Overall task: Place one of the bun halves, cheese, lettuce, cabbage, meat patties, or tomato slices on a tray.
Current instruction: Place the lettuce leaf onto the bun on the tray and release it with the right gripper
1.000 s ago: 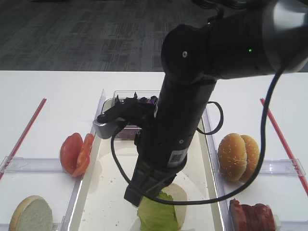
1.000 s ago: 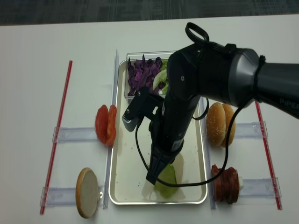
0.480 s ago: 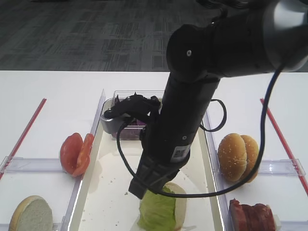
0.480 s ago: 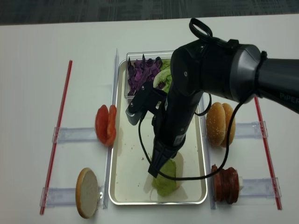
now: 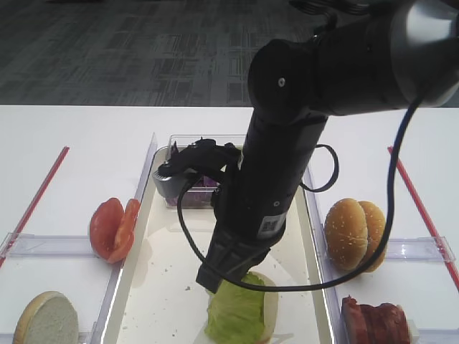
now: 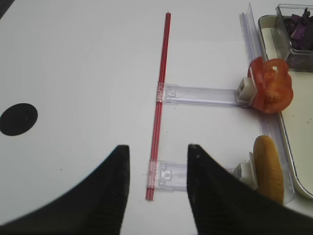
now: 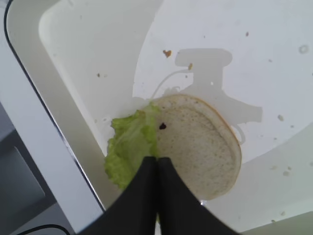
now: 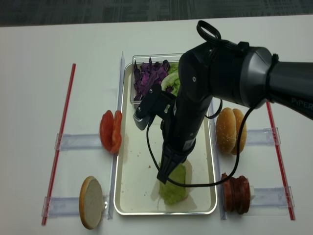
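Observation:
Next, my right gripper lets go of the lettuce on the pale bun half [image 8: 178,175] [image 7: 182,161] at the near end of the cream tray.
A light green lettuce [image 7: 129,147] leaf lies partly over a pale bun half [image 7: 200,152] at the near end of the cream tray [image 8: 127,147]. My right gripper [image 7: 157,160] points down at it, shut, its tips pinching the leaf's edge over the bun. From above, the right gripper [image 8: 163,178] meets the lettuce [image 8: 173,190] at its upper left. My left gripper [image 6: 157,147] hangs open and empty over the bare table far left, above a red straw [image 6: 161,98]. No cheese is in view.
A clear tub at the tray's far end holds purple cabbage [image 8: 146,78]. Tomato slices [image 8: 111,131] and a bun half [image 8: 92,201] stand on holders left of the tray. Sesame bun halves [image 8: 230,129] and meat patties [image 8: 237,193] stand to its right.
The right gripper has shifted slightly up and to the right, staying shut. The lettuce has moved with it and spread wider over the bun half.

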Controlling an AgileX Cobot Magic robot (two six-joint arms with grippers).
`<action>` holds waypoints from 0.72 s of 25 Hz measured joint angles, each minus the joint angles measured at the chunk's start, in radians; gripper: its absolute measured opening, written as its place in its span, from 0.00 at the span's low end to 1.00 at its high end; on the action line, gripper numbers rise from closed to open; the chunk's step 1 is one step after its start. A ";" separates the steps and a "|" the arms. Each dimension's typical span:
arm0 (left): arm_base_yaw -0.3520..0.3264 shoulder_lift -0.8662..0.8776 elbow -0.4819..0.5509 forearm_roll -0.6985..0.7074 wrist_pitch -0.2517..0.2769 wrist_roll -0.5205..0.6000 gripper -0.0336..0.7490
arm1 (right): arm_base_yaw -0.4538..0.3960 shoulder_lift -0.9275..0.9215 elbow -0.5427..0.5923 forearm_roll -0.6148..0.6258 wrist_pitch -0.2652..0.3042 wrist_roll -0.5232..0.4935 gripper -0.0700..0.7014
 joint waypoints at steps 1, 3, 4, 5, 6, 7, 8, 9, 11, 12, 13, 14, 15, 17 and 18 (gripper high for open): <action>0.000 0.000 0.000 0.000 0.000 0.000 0.39 | -0.001 0.000 0.000 -0.005 -0.002 0.005 0.13; 0.000 0.000 0.000 0.000 0.000 0.000 0.39 | -0.003 0.001 0.000 -0.006 -0.002 0.007 0.13; 0.000 0.000 0.000 0.000 0.000 0.000 0.39 | -0.005 0.004 0.000 -0.006 -0.002 0.011 0.13; 0.000 0.000 0.000 0.000 0.000 0.000 0.39 | -0.010 0.007 0.000 -0.009 -0.002 0.013 0.13; 0.000 0.000 0.000 0.000 0.000 0.000 0.39 | -0.012 0.010 0.000 -0.011 -0.002 0.017 0.13; 0.000 0.000 0.000 0.000 0.000 0.000 0.39 | -0.016 0.015 0.000 -0.013 -0.004 0.019 0.13; 0.000 0.000 0.000 0.000 0.000 0.000 0.39 | -0.018 0.017 0.000 -0.018 -0.004 0.020 0.13; 0.000 0.000 0.000 0.000 0.000 0.000 0.39 | -0.020 0.021 0.000 -0.022 -0.005 0.022 0.13; 0.000 0.000 0.000 0.000 0.000 0.000 0.39 | -0.020 0.028 0.000 -0.022 -0.005 0.023 0.13; 0.000 0.000 0.000 0.000 0.000 0.000 0.39 | -0.020 0.030 0.000 -0.023 -0.005 0.024 0.13; 0.000 0.000 0.000 0.000 0.000 0.000 0.39 | -0.020 0.036 0.000 -0.023 -0.005 0.026 0.13; 0.000 0.000 0.000 0.000 0.000 0.000 0.39 | -0.020 0.045 0.000 -0.024 -0.005 0.025 0.13; 0.000 0.000 0.000 0.000 0.000 0.000 0.39 | -0.020 0.052 0.000 -0.024 -0.006 0.025 0.13; 0.000 0.000 0.000 0.000 0.000 0.000 0.39 | -0.025 0.059 0.000 -0.030 -0.010 0.032 0.13; 0.000 0.000 0.000 0.000 0.000 0.000 0.39 | -0.029 0.061 0.000 -0.040 -0.017 0.044 0.13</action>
